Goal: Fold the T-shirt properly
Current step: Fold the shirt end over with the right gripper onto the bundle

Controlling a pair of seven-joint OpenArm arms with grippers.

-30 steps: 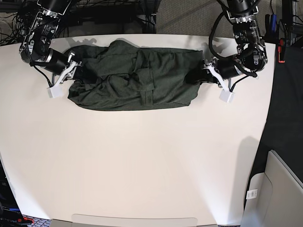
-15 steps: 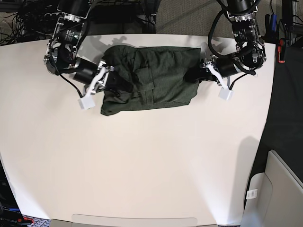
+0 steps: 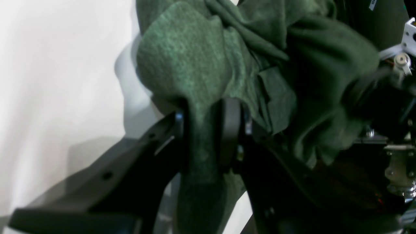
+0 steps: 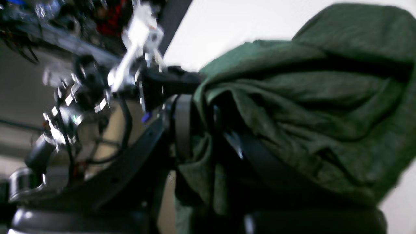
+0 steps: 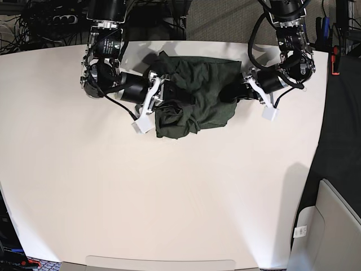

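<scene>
The robot's right gripper needs to release the T-shirt's bunched end over the shirt's near corner (image 5: 224, 119), just in front of the left gripper.
The dark olive-green T-shirt (image 5: 200, 93) lies bunched at the back of the white table (image 5: 169, 192), with its left end lifted and folded over towards the right. My right gripper (image 5: 174, 100), on the left of the base view, is shut on a bunch of that lifted cloth; in the right wrist view its black fingers (image 4: 183, 123) pinch the T-shirt (image 4: 308, 107). My left gripper (image 5: 230, 93) is shut on the shirt's right edge. Seen from the left wrist, the gripper (image 3: 201, 123) clamps a fold of the T-shirt (image 3: 182, 65).
Cables and equipment (image 5: 34, 17) crowd the floor behind the table. A pale grey bin (image 5: 330, 231) stands off the table's front right corner. Red and blue tools (image 5: 333, 45) sit past the right edge.
My right gripper has carried the shirt's left end far to the right, so the spread shirt is now a shorter bunched heap. My left gripper has stayed put, still gripping.
</scene>
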